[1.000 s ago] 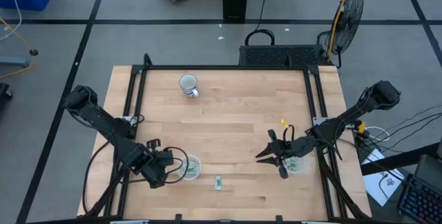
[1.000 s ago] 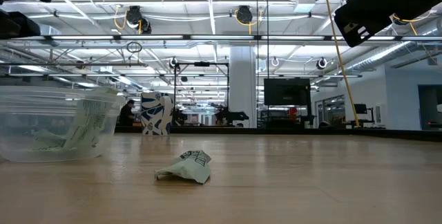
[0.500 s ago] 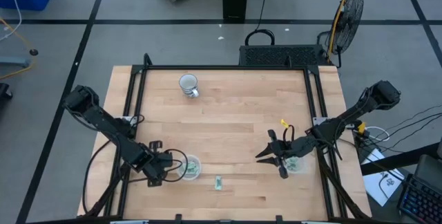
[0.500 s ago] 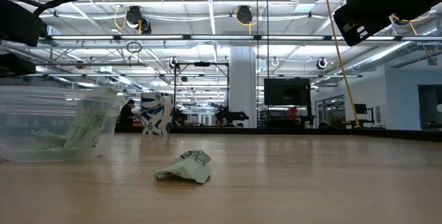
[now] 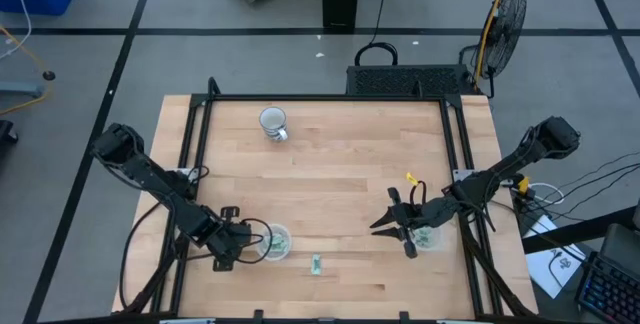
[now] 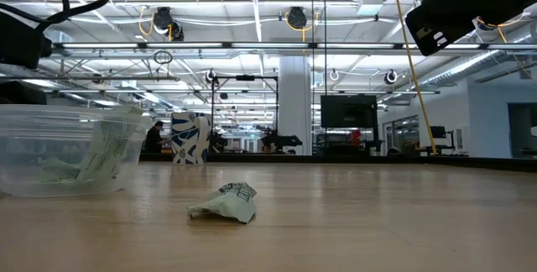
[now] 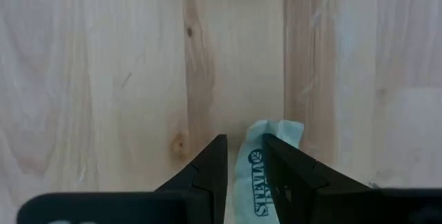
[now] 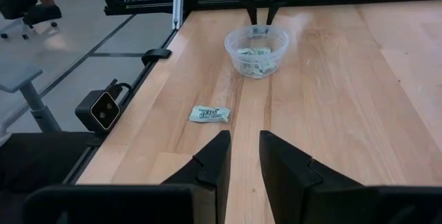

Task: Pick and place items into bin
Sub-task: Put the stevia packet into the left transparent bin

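Observation:
Next, I open my left gripper, shift over and pinch the packet's end [image 7: 277,128] nearest the cup, because the pale-green packet lies partly under one of that gripper's fingers.
My left gripper [image 5: 238,241] points down at the table just left of a clear round cup [image 5: 275,242] that holds several pale-green packets [image 8: 255,52]. It is a little open over a pale-green packet [image 7: 261,172]. Another packet [image 5: 316,264] lies flat on the wood near the front edge and also shows in the low view [image 6: 225,204]. My right gripper [image 5: 385,224] hovers beside a second clear cup [image 5: 428,237]; its fingers stand a little apart and hold nothing [image 8: 244,135]. My left gripper has the packet below its two fingers, which come from above and lie along its length. The packet's end [image 7: 283,133] pokes out past the fingertips [image 7: 219,144]. The packet rests on the wood.
A white-and-grey mug [image 5: 273,123] stands at the far left of the table. A black frame rail [image 5: 190,154] runs along the table's edges. Bare wood [image 5: 350,164] lies between the mug and the two cups.
My left arm has come down a little beside the left cup, as the low view shows. Nothing else has moved.

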You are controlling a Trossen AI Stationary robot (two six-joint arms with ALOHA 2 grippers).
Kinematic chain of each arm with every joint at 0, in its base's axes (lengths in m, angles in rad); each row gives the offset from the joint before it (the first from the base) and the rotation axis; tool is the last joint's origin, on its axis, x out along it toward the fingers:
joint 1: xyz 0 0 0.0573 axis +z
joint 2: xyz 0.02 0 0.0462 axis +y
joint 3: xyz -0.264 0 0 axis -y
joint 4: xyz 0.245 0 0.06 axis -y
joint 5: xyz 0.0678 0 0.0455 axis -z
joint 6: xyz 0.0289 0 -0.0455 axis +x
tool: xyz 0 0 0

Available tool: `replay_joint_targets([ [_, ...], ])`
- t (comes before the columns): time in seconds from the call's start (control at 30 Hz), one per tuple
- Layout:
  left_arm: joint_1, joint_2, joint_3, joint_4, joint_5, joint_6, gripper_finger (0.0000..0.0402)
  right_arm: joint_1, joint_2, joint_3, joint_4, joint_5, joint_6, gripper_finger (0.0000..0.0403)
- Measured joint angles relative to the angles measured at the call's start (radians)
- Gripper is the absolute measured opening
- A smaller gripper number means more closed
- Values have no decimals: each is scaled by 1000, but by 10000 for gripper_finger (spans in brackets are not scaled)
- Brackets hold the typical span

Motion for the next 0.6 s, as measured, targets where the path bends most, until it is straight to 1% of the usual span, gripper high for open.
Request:
replay_joint_targets([
  [0.1, 0, 0, 0, -7, 0, 51, 83, 0, 0, 0, 0, 0, 0, 73],
  [0.17, 0, 0, 0, -7, 0, 77, 59, 0, 0, 0, 0, 1, -5, 73],
  [0.23, 0, 0, 0, -8, 0, 80, 26, 0, 0, 0, 0, 1, -23, 73],
  [0.3, 0, 0, 0, -7, 0, 61, 8, 0, 0, 0, 0, 1, -25, 73],
  [0.43, 0, 0, 0, -7, -4, 38, 6, 0, 0, 0, 0, 1, -24, 73],
  [0.6, 0, 0, 31, -10, -79, 79, 5, 0, 0, 0, 0, 2, -23, 73],
])
